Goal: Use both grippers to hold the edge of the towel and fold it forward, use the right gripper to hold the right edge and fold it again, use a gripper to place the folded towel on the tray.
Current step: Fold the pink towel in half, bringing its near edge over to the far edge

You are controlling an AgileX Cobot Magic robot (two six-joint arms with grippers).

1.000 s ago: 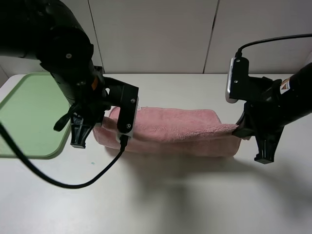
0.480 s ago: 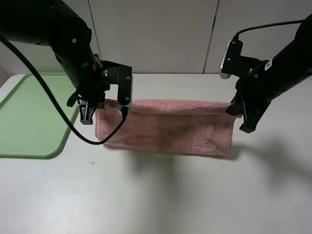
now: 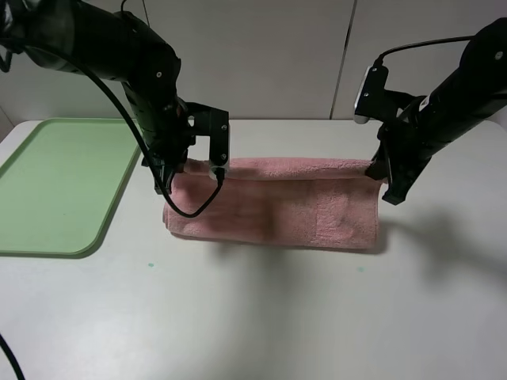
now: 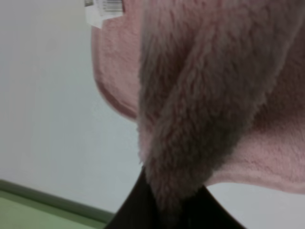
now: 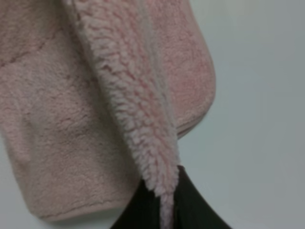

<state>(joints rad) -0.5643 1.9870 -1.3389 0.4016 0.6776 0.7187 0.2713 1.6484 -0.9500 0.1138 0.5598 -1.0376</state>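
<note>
Next, my left gripper releases the edge of the towel, which is stretched between both grippers now, at the towel's back corner (image 3: 183, 159) nearest the green tray.
The pink towel (image 3: 273, 207) lies across the middle of the table, doubled over, with its upper layer stretched between both grippers. My left gripper (image 3: 176, 168) is shut on the edge of the towel at the left end. The left wrist view shows the fluffy towel (image 4: 200, 95) bunched between the black fingers (image 4: 131, 212), and its white tag (image 4: 104, 8) hanging free. At the right end my right gripper (image 3: 379, 171) is shut on the hem (image 5: 143, 129), pinched between dark fingers (image 5: 138, 210). The pale green tray (image 3: 55, 190) sits at the far left, nothing on it.
White table surface (image 3: 261, 317) stretches in front of the towel. Grey wall panels (image 3: 253, 55) stand right behind the table's back edge. Black cables (image 3: 186, 210) loop from the left arm over the towel's left end.
Both grippers have carried the towel's held edge away from the front of the table toward the back. The upper layer now spreads over the lower one instead of bunching near the front.
</note>
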